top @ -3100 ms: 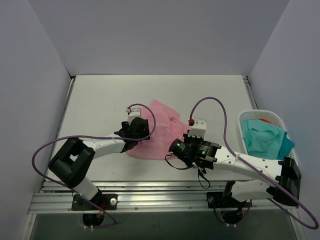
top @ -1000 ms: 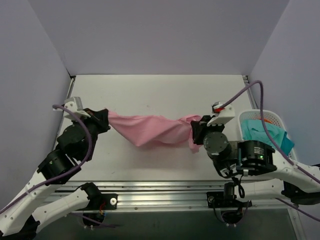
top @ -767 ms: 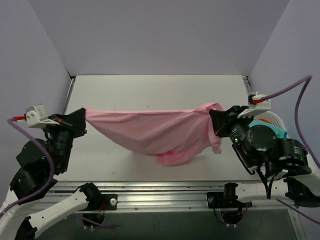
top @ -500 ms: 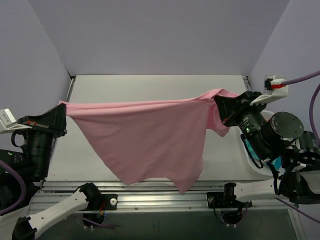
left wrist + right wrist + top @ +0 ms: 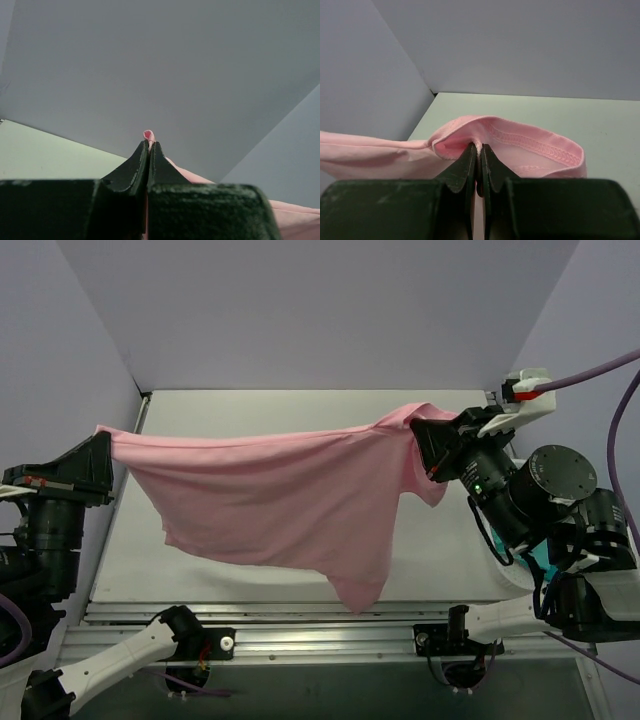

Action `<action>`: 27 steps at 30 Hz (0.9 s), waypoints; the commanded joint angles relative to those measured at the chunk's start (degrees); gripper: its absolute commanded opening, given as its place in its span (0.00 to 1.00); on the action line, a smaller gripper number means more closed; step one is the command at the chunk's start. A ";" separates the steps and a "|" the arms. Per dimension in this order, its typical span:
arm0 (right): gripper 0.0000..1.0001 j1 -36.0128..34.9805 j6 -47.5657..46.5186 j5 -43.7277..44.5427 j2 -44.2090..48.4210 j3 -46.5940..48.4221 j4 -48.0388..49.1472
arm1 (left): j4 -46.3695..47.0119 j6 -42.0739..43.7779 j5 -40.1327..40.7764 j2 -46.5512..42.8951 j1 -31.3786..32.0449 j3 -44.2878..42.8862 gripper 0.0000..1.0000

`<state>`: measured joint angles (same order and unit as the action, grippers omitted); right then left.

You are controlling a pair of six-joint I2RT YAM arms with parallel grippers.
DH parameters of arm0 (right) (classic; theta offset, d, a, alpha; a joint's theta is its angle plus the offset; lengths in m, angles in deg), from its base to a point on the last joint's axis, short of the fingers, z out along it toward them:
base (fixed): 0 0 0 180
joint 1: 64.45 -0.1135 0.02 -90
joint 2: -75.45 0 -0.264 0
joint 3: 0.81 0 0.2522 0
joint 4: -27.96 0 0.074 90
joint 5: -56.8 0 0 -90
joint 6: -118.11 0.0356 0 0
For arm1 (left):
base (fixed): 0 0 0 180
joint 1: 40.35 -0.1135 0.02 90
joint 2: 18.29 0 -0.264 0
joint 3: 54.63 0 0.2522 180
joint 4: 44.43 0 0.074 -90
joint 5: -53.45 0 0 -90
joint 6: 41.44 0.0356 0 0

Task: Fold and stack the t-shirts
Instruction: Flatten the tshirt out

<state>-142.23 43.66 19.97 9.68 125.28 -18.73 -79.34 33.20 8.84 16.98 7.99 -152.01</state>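
My right gripper should lay the t-shirt down, as its hemmed end flops over at that gripper, and then take the folded corner [image 5: 408, 415].
A light pink t-shirt [image 5: 280, 505] hangs stretched in the air across the table, held at both ends. My left gripper [image 5: 103, 435] is shut on its left end; in the left wrist view a small pink tip of the t-shirt [image 5: 148, 135] pokes out above that gripper [image 5: 149, 145]. My right gripper [image 5: 418, 430] is shut on the shirt's right end, and in the right wrist view the hemmed pink t-shirt [image 5: 530, 142] folds over this gripper [image 5: 479, 147]. The cloth sags to a point near the table's front edge.
A white basket [image 5: 503, 575] at the right edge is mostly hidden behind my right arm, with a bit of teal cloth [image 5: 537, 558] showing. The pale table [image 5: 300, 410] is walled by grey panels on three sides. A metal rail [image 5: 300, 615] runs along the front.
Both arms have risen and pulled apart, lifting the pink t-shirt from a bunched heap on the table into a wide hanging sheet. In the last half second its lower edge has swung up.
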 commanded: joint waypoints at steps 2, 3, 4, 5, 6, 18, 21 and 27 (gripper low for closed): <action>0.00 -0.27 -5.18 -9.47 1.35 3.24 2.35 | 2.87 1.82 -4.60 -0.37 0.18 -1.64 0.02; 0.00 -0.27 -5.27 -11.14 1.88 3.94 1.47 | 2.78 1.82 -4.95 -0.55 0.18 -1.90 0.02; 0.00 -0.36 -5.36 -14.81 2.14 5.25 1.20 | 2.52 1.91 -5.30 -0.72 0.18 -2.25 0.02; 0.00 -0.27 -5.27 -16.76 2.49 5.96 1.02 | 1.99 1.82 -5.92 -0.90 0.18 -2.78 0.02; 0.00 -0.18 -5.09 -18.69 2.85 6.49 0.85 | 1.38 1.73 -6.53 -0.99 0.18 -3.30 0.02; 0.00 14.84 -3.44 -82.04 6.53 9.31 13.65 | 3.65 0.15 -28.23 -3.27 0.18 -6.91 0.02; 0.00 17.92 1.39 -84.27 7.94 8.60 19.02 | 4.36 -1.60 -34.03 -4.85 0.09 -7.44 0.02; 0.00 23.01 6.68 -83.24 5.42 11.40 20.04 | 3.58 -3.54 -36.25 -6.88 -1.14 -7.61 0.02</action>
<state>-121.35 46.39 -60.33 17.17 134.29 -3.78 -77.89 30.97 -24.21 10.79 7.57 -157.95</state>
